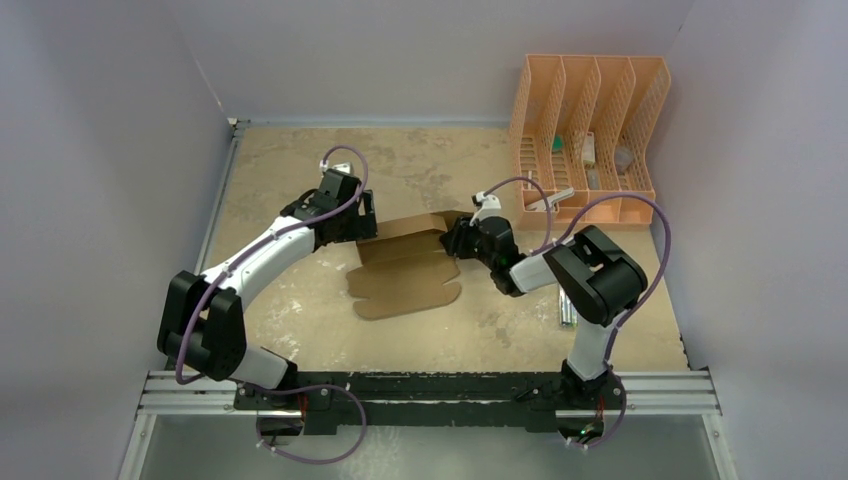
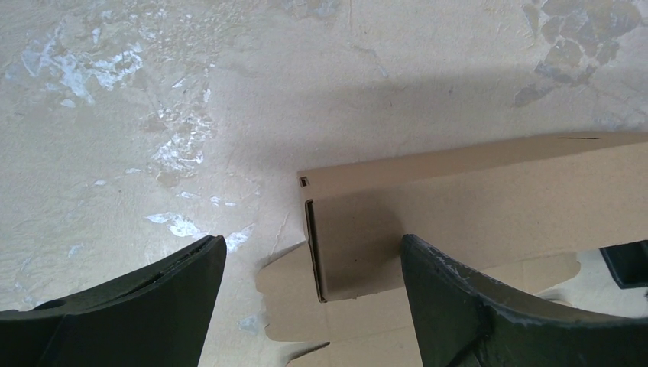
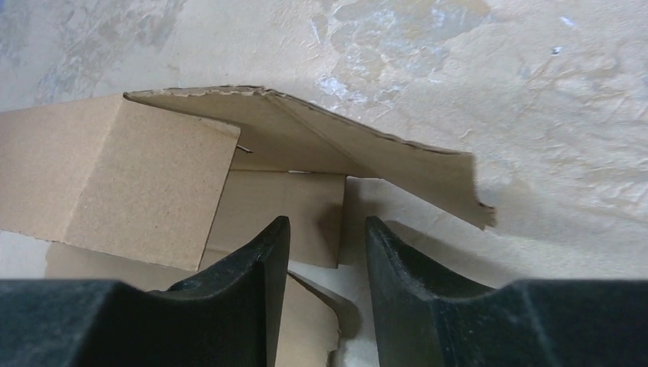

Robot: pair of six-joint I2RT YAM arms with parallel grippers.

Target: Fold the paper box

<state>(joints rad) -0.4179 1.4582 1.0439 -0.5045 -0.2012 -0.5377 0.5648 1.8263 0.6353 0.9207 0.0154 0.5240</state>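
The long side flap sticks out away from the box's raised end, so the robot's right gripper needs to move in and pinch the flap near the box's top corner (image 3: pixel 127 98).
The paper box (image 1: pixel 405 278) is a brown die-cut cardboard sheet lying mid-table, its far part folded up into a low wall. My left gripper (image 1: pixel 366 226) is open at the sheet's far-left corner. In the left wrist view the jaws (image 2: pixel 313 252) stand wide apart over the raised folded end of the box (image 2: pixel 458 191), not touching it. My right gripper (image 1: pixel 456 241) is at the sheet's far-right corner. In the right wrist view its fingers (image 3: pixel 327 229) are apart with nothing between them, above a raised side flap and panel (image 3: pixel 145 176).
An orange plastic file rack (image 1: pixel 590 120) stands at the back right with small items in it. A thin pack (image 1: pixel 566 308) lies beside the right arm. Grey walls close in the left, back and right sides.
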